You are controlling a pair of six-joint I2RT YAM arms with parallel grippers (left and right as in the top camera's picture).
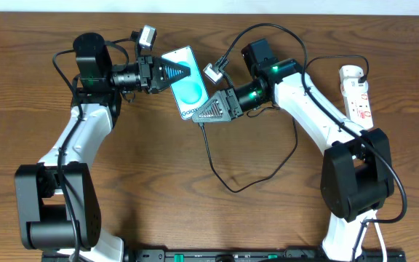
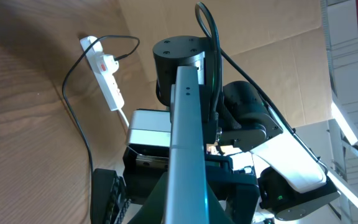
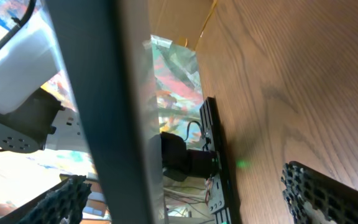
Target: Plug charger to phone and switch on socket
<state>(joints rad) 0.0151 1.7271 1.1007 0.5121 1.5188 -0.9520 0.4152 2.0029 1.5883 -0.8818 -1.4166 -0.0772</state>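
My left gripper is going to release the phone on the bare wood (image 1: 148,139) between its arm and the charger cable.
The phone (image 1: 186,87), cyan screen up, is held off the table between both arms. My left gripper (image 1: 172,71) is shut on its far end, one finger on the screen; the left wrist view shows the phone (image 2: 188,124) edge-on between my jaws. My right gripper (image 1: 213,110) is open at the phone's near end, and its fingers (image 3: 191,193) stand wide apart on either side of the phone (image 3: 104,93). The black charger cable (image 1: 224,182) loops from under the right gripper to the white socket (image 1: 356,91) at far right. Its plug tip is hidden.
The socket (image 2: 107,74) and the charger cable (image 2: 73,112) also show in the left wrist view, lying on the wooden table (image 1: 158,189). The cable loop lies between the two arm bases. A cardboard wall (image 2: 278,56) stands behind the table.
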